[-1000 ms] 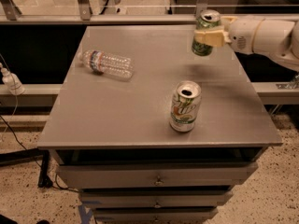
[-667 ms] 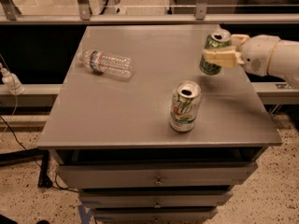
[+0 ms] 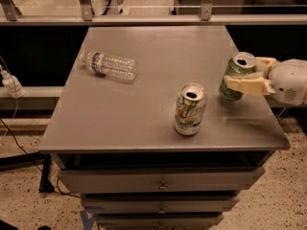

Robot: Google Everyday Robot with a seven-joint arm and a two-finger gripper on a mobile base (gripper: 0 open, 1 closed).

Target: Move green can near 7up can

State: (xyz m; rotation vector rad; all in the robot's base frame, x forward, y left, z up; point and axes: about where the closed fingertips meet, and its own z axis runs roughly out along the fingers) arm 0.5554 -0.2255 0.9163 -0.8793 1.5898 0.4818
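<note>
The green can, now upright near the table's edge, will be let go by my gripper on the grey table [image 3: 218, 120] close beside the 7up can, on the arm's side.
The green can [image 3: 236, 70] is held in the air, slightly tilted, near the right edge of the grey table [image 3: 144, 104], its top open. My gripper [image 3: 238, 77] comes in from the right with its pale fingers [image 3: 247, 85] closed around the can's middle. The 7up can [image 3: 190, 109], silver-white with a green logo, stands upright a short way to the front left of the green can, apart from it.
A clear plastic bottle [image 3: 109, 65] lies on its side at the table's left. The table has drawers [image 3: 160, 183] below its front edge. A metal rail [image 3: 153, 18] runs behind the table. A cable and plug [image 3: 10, 83] hang at the left.
My gripper has carried the green can from the table's back right toward the front and lowered it, ending close to the 7up can. The 7up can and bottle have not moved.
</note>
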